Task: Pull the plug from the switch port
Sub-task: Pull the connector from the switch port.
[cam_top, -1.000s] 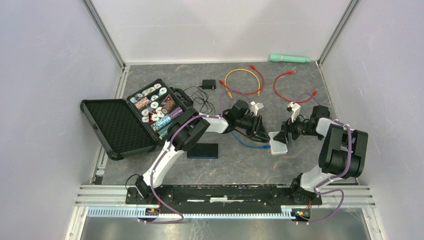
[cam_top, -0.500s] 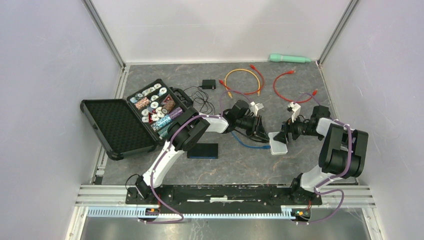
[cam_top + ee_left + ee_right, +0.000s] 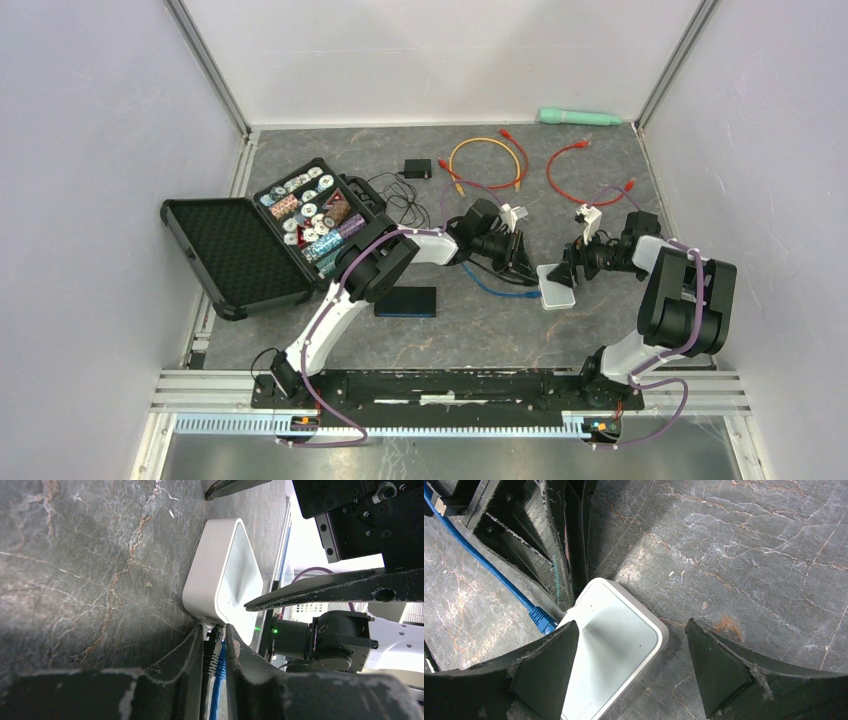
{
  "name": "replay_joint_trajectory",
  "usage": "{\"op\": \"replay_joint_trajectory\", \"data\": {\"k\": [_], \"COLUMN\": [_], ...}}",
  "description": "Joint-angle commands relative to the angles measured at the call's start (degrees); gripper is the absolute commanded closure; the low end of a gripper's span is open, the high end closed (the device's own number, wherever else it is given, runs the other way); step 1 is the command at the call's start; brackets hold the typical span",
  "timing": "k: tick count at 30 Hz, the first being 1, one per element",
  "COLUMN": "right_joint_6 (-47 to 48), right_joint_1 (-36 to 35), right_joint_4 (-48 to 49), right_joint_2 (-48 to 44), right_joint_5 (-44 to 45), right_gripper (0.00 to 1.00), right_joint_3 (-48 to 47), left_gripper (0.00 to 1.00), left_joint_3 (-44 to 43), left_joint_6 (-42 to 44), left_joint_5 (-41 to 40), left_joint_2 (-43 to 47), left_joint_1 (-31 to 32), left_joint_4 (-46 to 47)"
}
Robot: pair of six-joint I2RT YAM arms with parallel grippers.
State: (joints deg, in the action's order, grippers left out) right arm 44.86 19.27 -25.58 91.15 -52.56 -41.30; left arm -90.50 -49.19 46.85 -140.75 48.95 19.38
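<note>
My left gripper is pinching both plugs while the white switch lies loose. I will open that grip and brace the switch [image 3: 562,294] with my right gripper before I pull.
The white switch [image 3: 556,286] lies flat on the grey table between the two arms. A blue plug [image 3: 220,664] and a black plug [image 3: 212,652] sit side by side in its near edge. My left gripper [image 3: 214,631] is closed round both plugs, one finger pressing each side. The blue cable [image 3: 495,288] trails left from it. In the right wrist view the switch [image 3: 614,645] and blue plug [image 3: 541,619] show. My right gripper [image 3: 631,624] is open astride the switch's corner, one finger over its top and the other above bare table.
An open black case [image 3: 235,250] of poker chips [image 3: 310,222] sits at the left, with a flat black box [image 3: 405,301] by the left arm. Behind lie an orange cable [image 3: 488,160], a red cable [image 3: 575,170], a black adapter [image 3: 417,168] and a green tool [image 3: 580,117].
The left gripper's fingers have drawn together onto the plugs. Both arms and the switch have stayed almost where they were.
</note>
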Motion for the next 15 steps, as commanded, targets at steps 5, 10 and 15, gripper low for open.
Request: {"op": "replay_joint_trajectory", "data": {"k": [5, 10, 15], "right_joint_6": [0.7, 2.1, 6.1], "right_joint_1": [1.3, 2.2, 3.4], "right_joint_4": [-5.1, -8.3, -14.8], "right_joint_2": [2.5, 1.4, -1.6], "right_joint_5": [9.7, 8.7, 8.3], "right_gripper": [0.14, 0.12, 0.02], "right_joint_3": [1.2, -1.2, -3.4], "left_gripper": [0.89, 0.64, 0.46], "left_joint_3": [1.5, 0.3, 0.6], "left_joint_6": [6.6, 9.5, 11.0], "left_joint_5": [-4.1, -3.3, -3.5], "left_joint_2": [-4.7, -4.1, -3.2], "left_joint_1": [0.5, 0.4, 0.1], "left_joint_4": [-10.9, -12.1, -13.7]}}
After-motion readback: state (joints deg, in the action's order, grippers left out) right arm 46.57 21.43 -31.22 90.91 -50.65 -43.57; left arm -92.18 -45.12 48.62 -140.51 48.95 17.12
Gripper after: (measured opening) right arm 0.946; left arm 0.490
